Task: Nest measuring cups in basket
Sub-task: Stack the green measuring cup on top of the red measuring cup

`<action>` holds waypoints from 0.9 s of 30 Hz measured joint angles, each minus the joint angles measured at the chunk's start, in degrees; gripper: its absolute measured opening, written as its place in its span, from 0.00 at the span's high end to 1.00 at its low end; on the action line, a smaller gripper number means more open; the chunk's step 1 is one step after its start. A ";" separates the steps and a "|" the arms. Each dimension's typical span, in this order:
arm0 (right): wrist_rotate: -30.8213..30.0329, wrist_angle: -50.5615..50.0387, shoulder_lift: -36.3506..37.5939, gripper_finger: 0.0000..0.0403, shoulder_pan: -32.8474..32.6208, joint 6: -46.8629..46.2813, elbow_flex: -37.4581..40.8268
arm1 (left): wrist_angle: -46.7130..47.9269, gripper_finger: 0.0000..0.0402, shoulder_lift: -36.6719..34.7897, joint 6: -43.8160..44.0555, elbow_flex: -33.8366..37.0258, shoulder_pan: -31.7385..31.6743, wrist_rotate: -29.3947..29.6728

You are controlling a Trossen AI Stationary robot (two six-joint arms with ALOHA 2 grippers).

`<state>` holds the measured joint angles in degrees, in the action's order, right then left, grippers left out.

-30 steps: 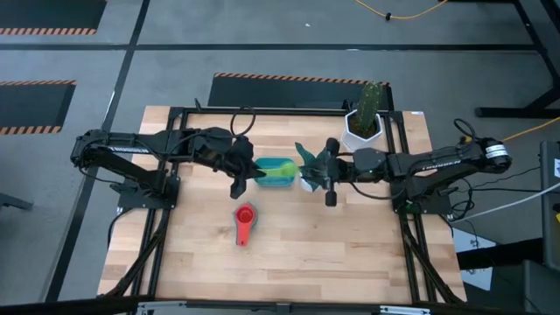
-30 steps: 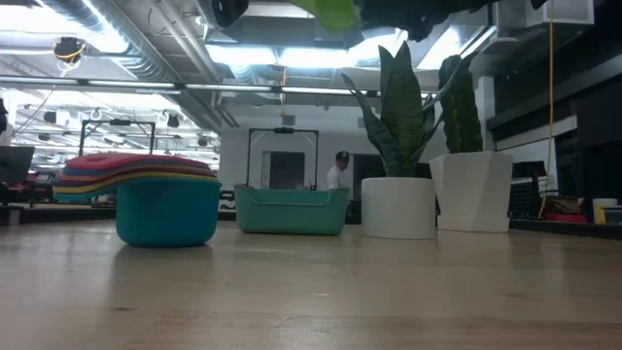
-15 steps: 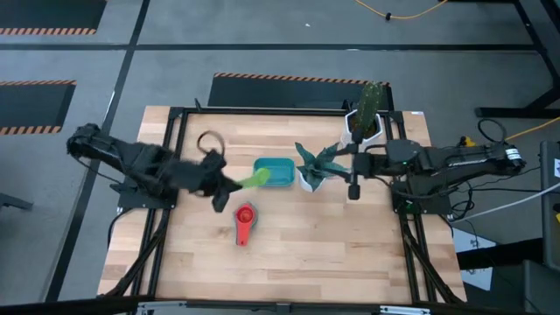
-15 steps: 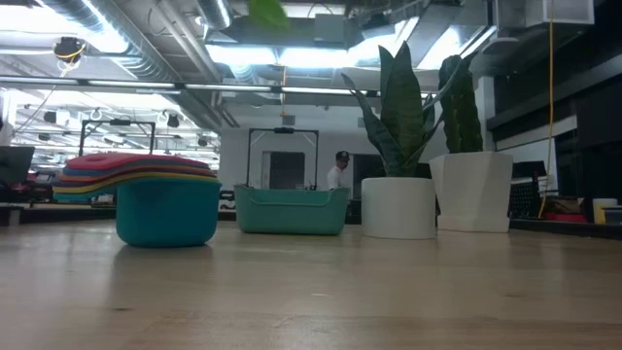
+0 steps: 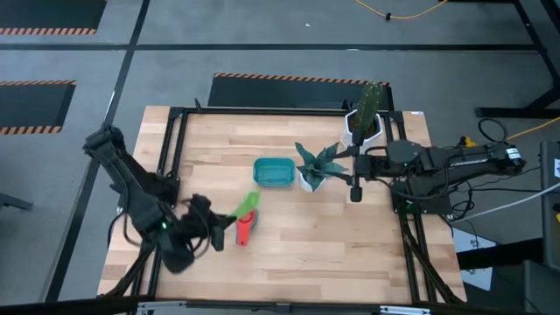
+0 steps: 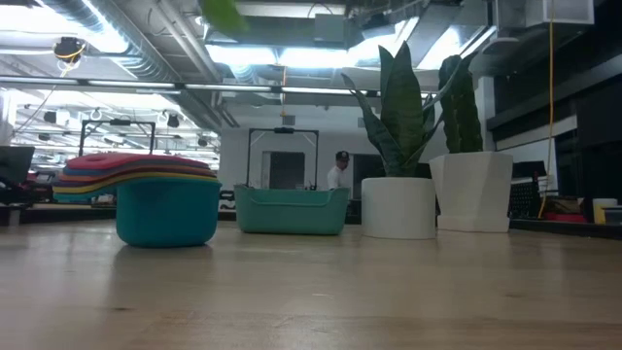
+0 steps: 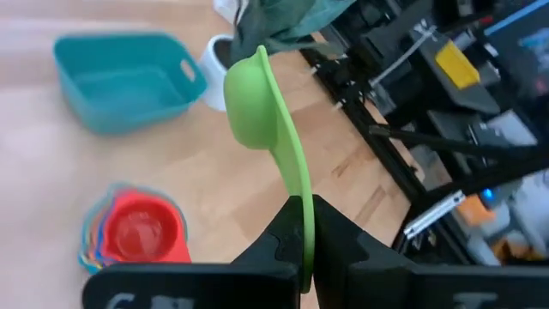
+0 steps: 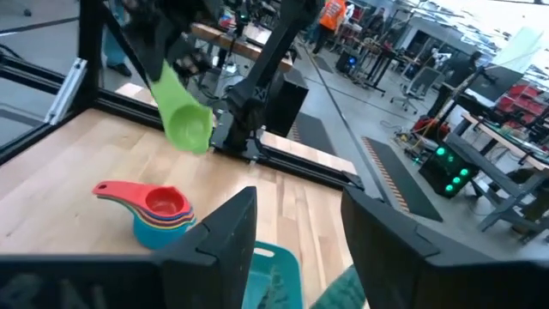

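The robot's left gripper should release the green measuring cup inside the red cup on top of the stack [image 5: 247, 221] [image 7: 147, 234].
My left gripper [image 7: 306, 251] is shut on a green measuring cup [image 7: 257, 101], held in the air over the stack of cups [image 5: 243, 229] near the table's middle. The stack, red on top, stands on its bottom cup [image 6: 165, 212]; it also shows in the left wrist view [image 7: 137, 233]. The teal basket [image 5: 273, 172] sits beyond it, toward the far edge, and looks empty [image 7: 124, 81]. My right gripper [image 8: 296, 240] is open and hovers to the right of the leafy plant [image 5: 355, 188], touching nothing. My left gripper pinches the green cup's handle near its free end [image 7: 300, 215] between its two fingers. The fingers lie along the handle. The cup is lifted clear of the table, its bowl [image 7: 249, 107] out ahead of the fingertips and its flat edge toward the wrist camera.
A leafy plant in a white pot [image 5: 315, 171] stands just right of the basket, and a cactus in a white pot [image 5: 363, 122] stands near the far right corner. Bare wood lies along the near edge. The room beyond shows in the low view.
My left gripper has carried the green cup down and away from the basket, toward the table's near left, and now holds it over the stack. My right gripper has drawn back from beside the basket toward the table's right, then kept still.
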<state>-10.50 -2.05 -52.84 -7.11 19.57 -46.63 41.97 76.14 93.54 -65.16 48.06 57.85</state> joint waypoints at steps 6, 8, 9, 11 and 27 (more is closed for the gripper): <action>0.00 -0.08 0.00 0.56 -2.39 -0.44 0.00 | -0.19 1.00 8.79 16.04 0.52 3.18 2.89; 0.01 -0.08 0.00 0.56 -3.09 -0.46 0.00 | -0.17 1.00 11.34 20.11 0.52 4.06 2.69; 0.00 -0.08 0.00 0.56 -3.41 -0.46 0.00 | -0.16 1.00 12.55 21.77 0.52 4.40 2.68; 0.00 -0.08 0.00 0.56 -3.89 -0.46 0.00 | 0.11 1.00 14.48 24.84 0.52 4.88 2.70; -0.01 -0.37 0.04 0.56 -5.54 -0.46 0.02 | 7.44 1.00 21.06 38.34 0.52 4.91 -0.16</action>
<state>-10.50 -2.41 -52.80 -12.64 19.11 -46.61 49.41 97.21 131.88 -64.64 52.97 57.69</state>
